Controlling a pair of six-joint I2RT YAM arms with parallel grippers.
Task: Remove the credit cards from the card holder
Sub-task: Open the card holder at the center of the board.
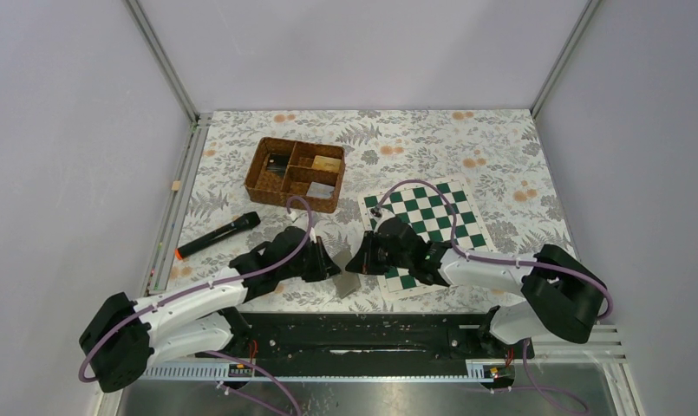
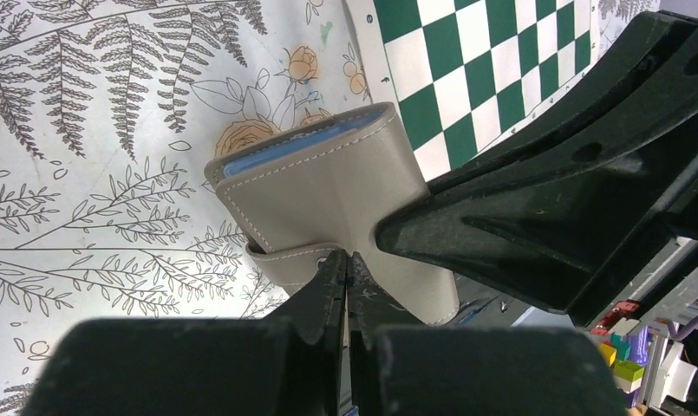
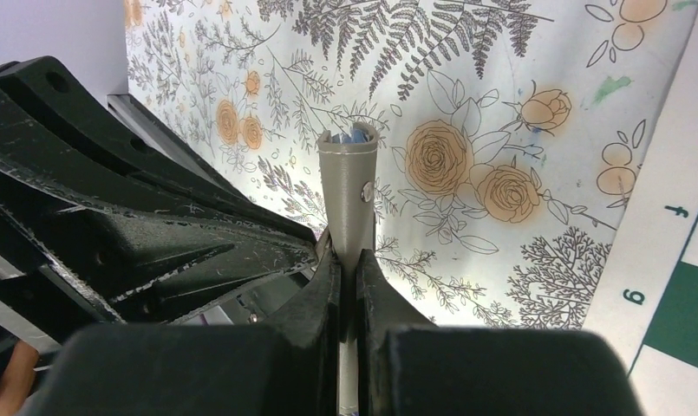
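The snap strap is still shut across the card holder, so the robot's left gripper should first pinch the strap's end (image 2: pixel 325 255) by its snap and pull it open.
The grey card holder (image 1: pixel 348 284) is held off the table between both grippers, just left of the chessboard. In the left wrist view the holder (image 2: pixel 328 191) is folded, with a light blue edge showing in its top opening. My left gripper (image 2: pixel 347 264) is shut on its snap strap at the lower edge. In the right wrist view the holder (image 3: pixel 349 186) shows edge-on, and my right gripper (image 3: pixel 349 264) is shut on its lower end. In the top view the left gripper (image 1: pixel 334 268) and the right gripper (image 1: pixel 356 262) meet tip to tip. No separate credit card shows.
A brown wicker compartment basket (image 1: pixel 295 173) stands at the back centre-left. A green and white chessboard (image 1: pixel 432 225) lies under the right arm. A black microphone with an orange tip (image 1: pixel 217 235) lies at the left. A small wooden block (image 1: pixel 177 185) sits by the left rail.
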